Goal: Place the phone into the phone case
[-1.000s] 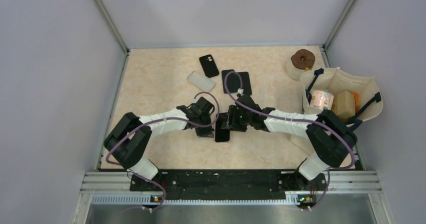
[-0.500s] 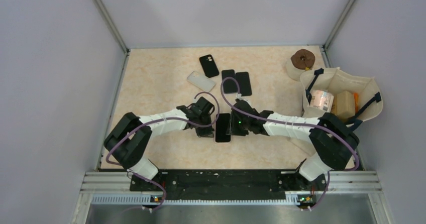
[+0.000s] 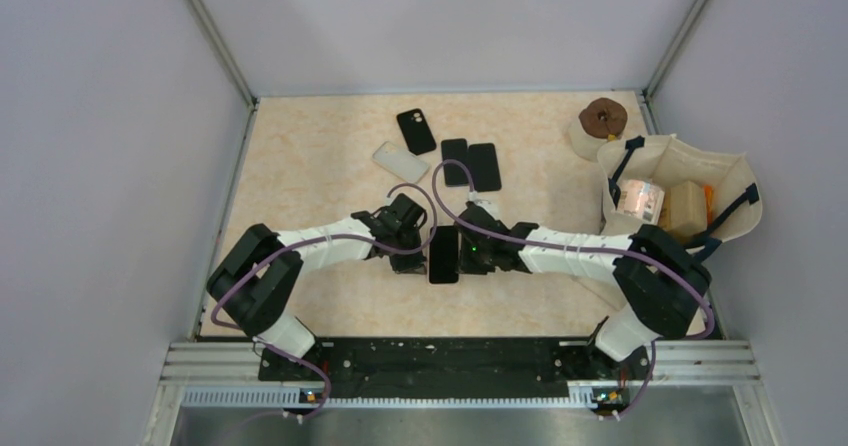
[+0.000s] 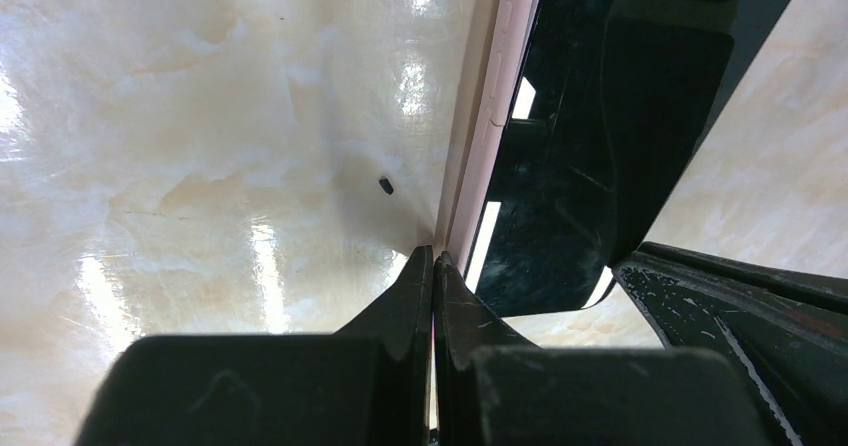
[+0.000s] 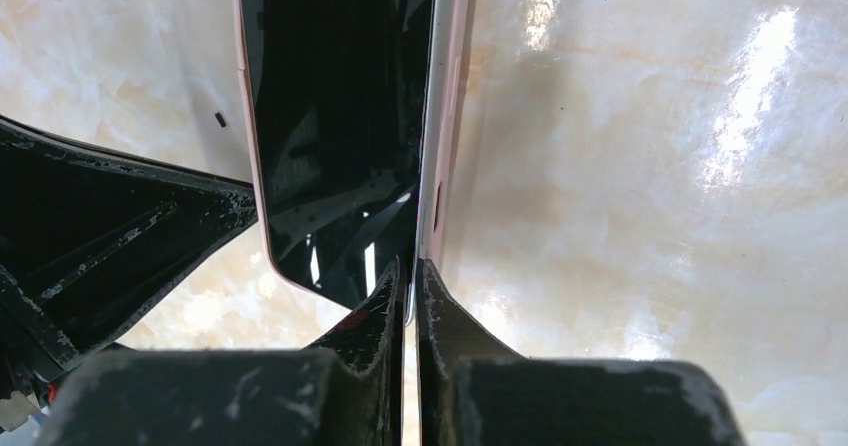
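The phone's silver edge sticks up above the phone case's pink rim beyond where my right gripper holds the near end, so my right gripper will open and grip the phone case's rim farther up (image 5: 461, 6).
The phone (image 3: 443, 254) lies screen up mid-table, between both grippers. A pale pink rim (image 5: 447, 116) with side buttons frames its black screen (image 5: 340, 116) and looks like the phone case. My left gripper (image 4: 433, 256) is shut, its tips touching the pink rim (image 4: 490, 86) at the phone's left edge. My right gripper (image 5: 410, 266) is shut at the phone's right edge. A thin pale strip of the rim runs down between its fingertips. From above, both grippers (image 3: 415, 246) (image 3: 468, 253) flank the phone.
At the back lie a black case (image 3: 416, 131), a white one (image 3: 400, 161) and two dark phones (image 3: 455, 161) (image 3: 485, 166). A brown-topped roll (image 3: 603, 121) and a cloth bag (image 3: 735, 181) of items stand at the right.
My right gripper moved slightly toward the front at the phone's right edge and closed there. The right arm's cable shifted, still crossing one of the two dark phones behind. The left arm stayed put.
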`<state>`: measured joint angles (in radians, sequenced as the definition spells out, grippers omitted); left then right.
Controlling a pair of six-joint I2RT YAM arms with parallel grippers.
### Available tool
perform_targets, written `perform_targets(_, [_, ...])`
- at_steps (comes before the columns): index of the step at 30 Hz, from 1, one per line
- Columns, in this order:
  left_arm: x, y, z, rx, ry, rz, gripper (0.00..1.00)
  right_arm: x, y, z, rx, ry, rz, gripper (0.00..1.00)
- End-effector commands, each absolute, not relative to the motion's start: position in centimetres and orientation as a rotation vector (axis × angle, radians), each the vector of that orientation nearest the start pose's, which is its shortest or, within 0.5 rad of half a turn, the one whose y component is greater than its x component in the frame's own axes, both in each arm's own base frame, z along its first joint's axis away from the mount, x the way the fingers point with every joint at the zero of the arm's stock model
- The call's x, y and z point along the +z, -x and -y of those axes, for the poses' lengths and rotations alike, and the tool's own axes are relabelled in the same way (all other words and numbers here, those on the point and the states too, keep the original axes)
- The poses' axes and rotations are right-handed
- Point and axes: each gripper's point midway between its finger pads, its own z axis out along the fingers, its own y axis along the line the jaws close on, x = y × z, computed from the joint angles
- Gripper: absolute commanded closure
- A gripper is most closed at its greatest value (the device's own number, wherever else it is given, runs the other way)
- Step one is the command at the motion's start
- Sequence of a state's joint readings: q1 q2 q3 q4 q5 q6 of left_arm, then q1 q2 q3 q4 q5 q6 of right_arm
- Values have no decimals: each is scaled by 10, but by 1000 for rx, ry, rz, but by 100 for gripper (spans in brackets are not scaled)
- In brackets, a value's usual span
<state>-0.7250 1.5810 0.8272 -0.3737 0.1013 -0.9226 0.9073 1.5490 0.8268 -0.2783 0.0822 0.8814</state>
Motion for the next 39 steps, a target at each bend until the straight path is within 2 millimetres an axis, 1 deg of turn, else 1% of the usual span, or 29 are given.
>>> perform_targets(1, [35, -219, 270, -692, 251, -2783, 100, 25, -192, -303, 520, 61, -2685, 100])
perform_targets(5, [34, -219, 270, -695, 251, -2785, 100, 11, -182, -305, 497, 82, -2721, 100])
perform_targets(12, [34, -220, 271, -698, 253, -2783, 100, -14, -169, -299, 411, 111, -2771, 100])
perform_targets(14, [36, -221, 271, -701, 259, -2778, 100, -19, -164, -299, 393, 109, -2784, 100])
perform_targets(17, [40, -224, 268, -708, 274, -2761, 100, -22, -159, -297, 368, 104, -2791, 100])
perform_targets(20, [46, -230, 262, -706, 297, -2737, 100, -25, -158, -289, 316, 105, -2805, 94])
perform_targets(24, [56, -243, 253, -701, 325, -2708, 100, -35, -155, -278, 250, 85, -2820, 85])
perform_targets(26, [62, -248, 249, -700, 329, -2696, 100, -35, -155, -276, 231, 86, -2824, 81])
perform_targets(29, [70, -257, 246, -699, 330, -2678, 100, -22, -163, -281, 243, 89, -2797, 76])
perform_targets(31, [74, -263, 245, -699, 331, -2670, 100, -2, -178, -286, 295, 73, -2752, 71])
perform_targets(32, [75, -266, 245, -697, 331, -2668, 100, 11, -188, -288, 331, 65, -2725, 70])
perform_targets(35, [80, -274, 247, -698, 317, -2662, 100, 50, -224, -287, 428, 9, -2633, 62])
perform_targets(36, [80, -277, 248, -696, 310, -2662, 100, 62, -236, -284, 450, -8, -2601, 57])
perform_targets(37, [80, -279, 250, -696, 303, -2664, 99, 72, -250, -280, 469, -32, -2573, 54])
perform_targets(39, [80, -282, 253, -699, 287, -2672, 95, 81, -267, -278, 530, -39, -2546, 49])
